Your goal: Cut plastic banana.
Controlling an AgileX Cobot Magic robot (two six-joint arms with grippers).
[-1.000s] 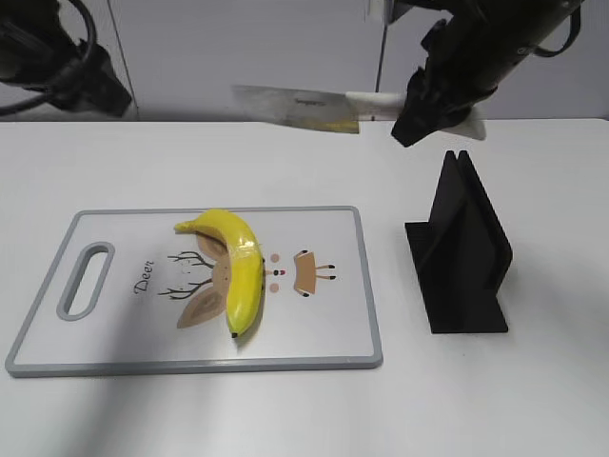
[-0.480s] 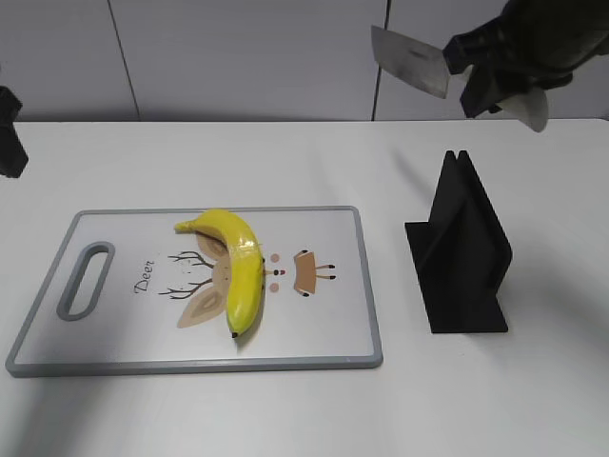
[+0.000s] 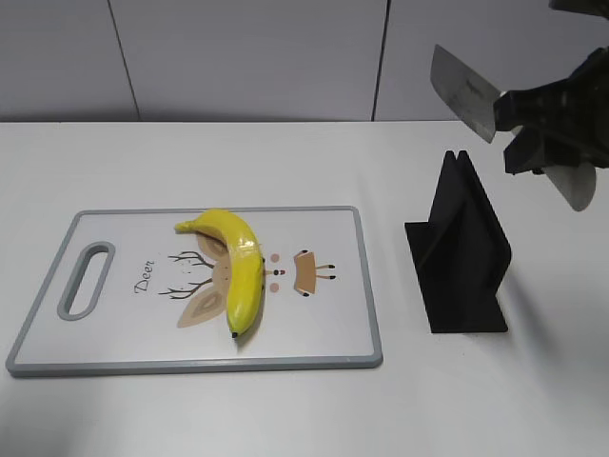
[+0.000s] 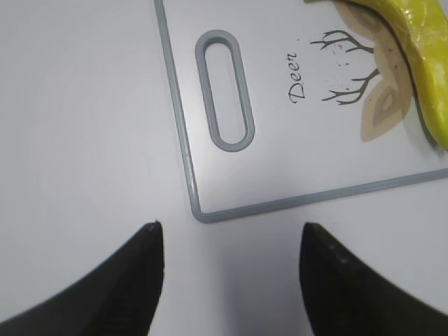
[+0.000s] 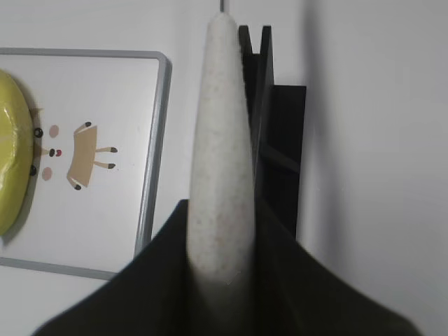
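Note:
My right gripper is going to let go of the knife in the slot along the slanted edge of the black knife stand (image 3: 489, 217) (image 5: 257, 98).
The plastic banana (image 3: 240, 269) is glossy yellow and curved. It lies whole on the white cutting board (image 3: 369, 286), near the board's middle. My right gripper (image 3: 535, 133) is shut on the knife's pale handle (image 5: 222, 140) and holds the knife in the air. The blade (image 3: 463, 92) points up and to the left, above the black knife stand (image 3: 461, 252). The banana's edge shows at the left of the right wrist view (image 5: 14, 161). My left gripper (image 4: 229, 231) is open and empty over the bare table, near the board's handle-end corner. The left wrist view shows part of the banana (image 4: 420, 42).
The black knife stand (image 5: 280, 133) stands upright to the right of the board. The board has a grey rim (image 4: 183, 147), a handle slot (image 4: 224, 91) at its left end and a printed deer drawing. A grey wall runs behind the white table.
My right arm has carried the knife from behind the board to the right, over the stand, with the blade now tilted up. My left arm has left the exterior view.

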